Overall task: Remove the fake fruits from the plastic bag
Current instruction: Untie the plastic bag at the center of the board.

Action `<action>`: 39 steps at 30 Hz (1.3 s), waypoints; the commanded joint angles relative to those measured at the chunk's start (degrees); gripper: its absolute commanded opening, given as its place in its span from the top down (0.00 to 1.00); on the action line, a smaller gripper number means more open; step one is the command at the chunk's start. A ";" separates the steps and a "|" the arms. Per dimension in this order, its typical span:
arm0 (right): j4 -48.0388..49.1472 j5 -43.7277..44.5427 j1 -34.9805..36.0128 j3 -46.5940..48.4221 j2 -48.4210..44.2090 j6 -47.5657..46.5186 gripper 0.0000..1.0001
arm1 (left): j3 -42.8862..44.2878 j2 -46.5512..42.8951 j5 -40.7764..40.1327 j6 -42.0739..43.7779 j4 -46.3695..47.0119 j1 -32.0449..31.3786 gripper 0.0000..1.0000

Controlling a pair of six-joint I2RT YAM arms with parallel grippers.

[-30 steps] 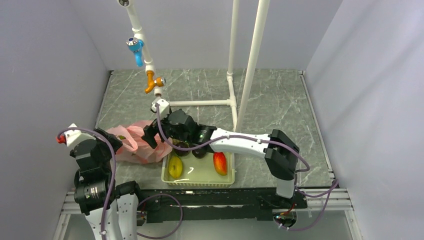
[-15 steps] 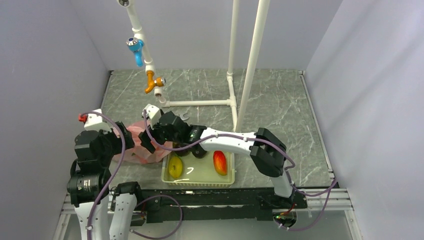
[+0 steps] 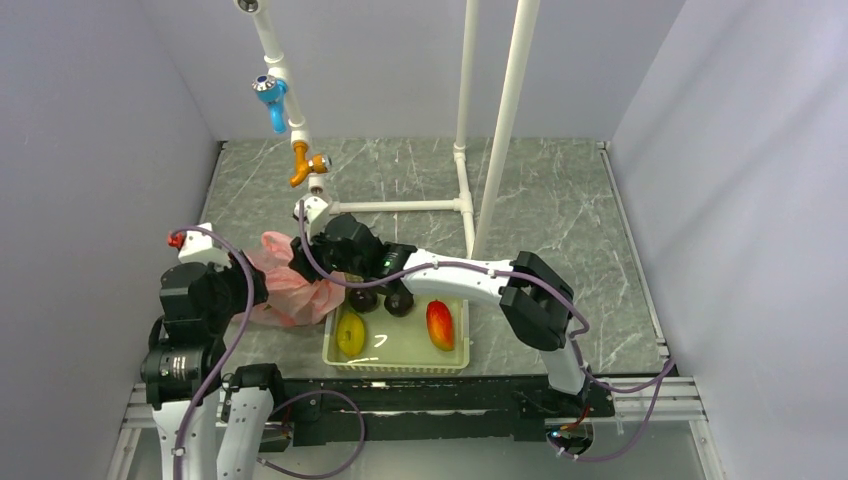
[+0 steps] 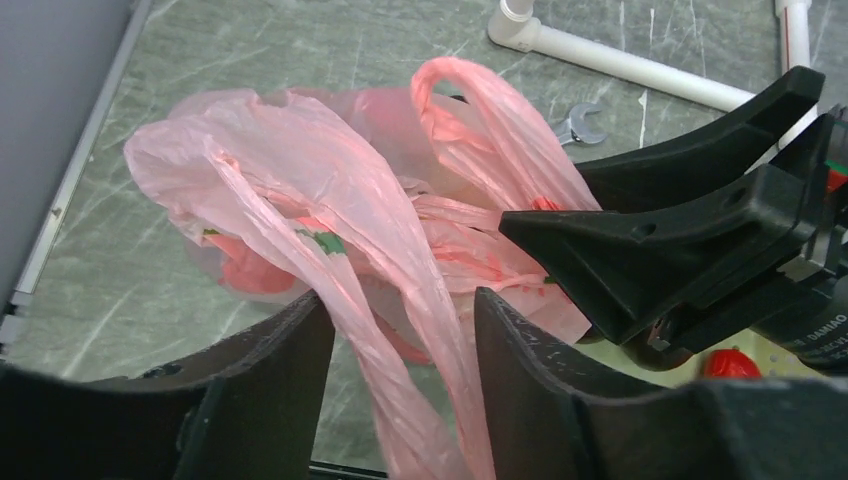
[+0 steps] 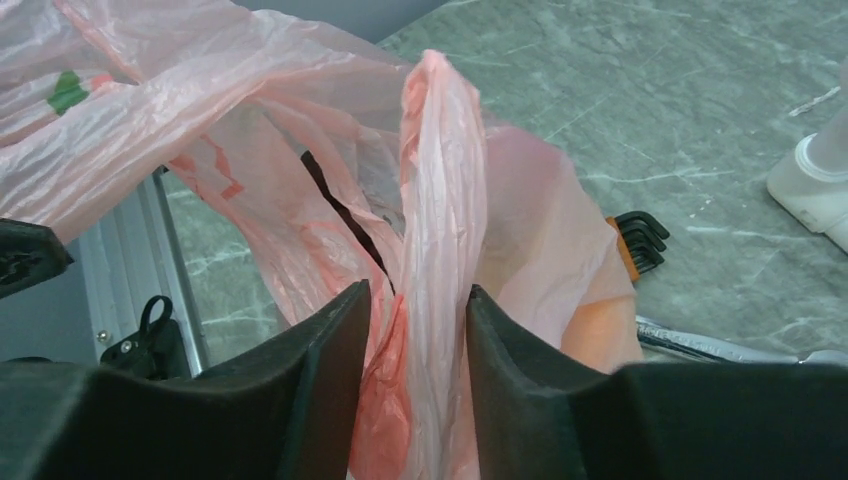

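Observation:
The pink plastic bag lies crumpled over the fake fruits, so my grippers should stretch it apart before my right gripper takes the bag's side (image 3: 327, 300) near the basket.
The pink plastic bag (image 3: 290, 292) lies crumpled on the table, left of the pale green basket (image 3: 395, 362). My left gripper (image 4: 402, 300) stands open with two twisted handle strands (image 4: 400, 330) between its jaws, and a gap shows beside them. My right gripper (image 5: 418, 290) is shut on a bunched fold of the bag (image 5: 440, 200) at the bag's far right. Red shapes (image 4: 250, 272) and a green patch (image 4: 325, 242) are printed on the film. Fake fruits lie in the basket.
The basket holds a yellow-green fruit (image 3: 350, 332), a red-orange mango-like fruit (image 3: 439, 324) and two dark round fruits (image 3: 399, 300). A spanner (image 4: 583, 124) and a hex key set (image 5: 640, 240) lie behind the bag. White pipe frame (image 3: 400, 207) stands beyond, with a tap (image 3: 272, 92) overhead.
My left arm swung in to the bag's near side and its jaws narrowed round the handle. My right gripper shifted over the bag's far edge and shut on a fold.

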 commanded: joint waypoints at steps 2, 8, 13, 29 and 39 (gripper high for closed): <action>1.97 0.78 -0.06 2.00 -0.73 0.08 0.69 | 0.80 -1.78 -2.84 -4.68 4.44 -0.18 0.55; 4.09 1.75 -0.04 -3.99 -7.15 0.20 1.00 | 4.89 -1.68 -10.48 -6.52 5.10 -0.23 1.00; 14.51 1.75 -0.02 -17.98 -17.48 -2.71 1.00 | 8.26 -0.45 -22.82 -7.70 5.07 -0.22 1.00; 27.74 -7.17 0.40 -31.85 -22.78 2.81 0.60 | 8.21 -5.64 -35.67 -6.36 4.53 -0.18 1.00; -1.52 2.34 1.56 -7.36 -12.85 -0.44 0.01 | 8.02 -9.62 -29.52 -7.91 0.56 -0.22 1.00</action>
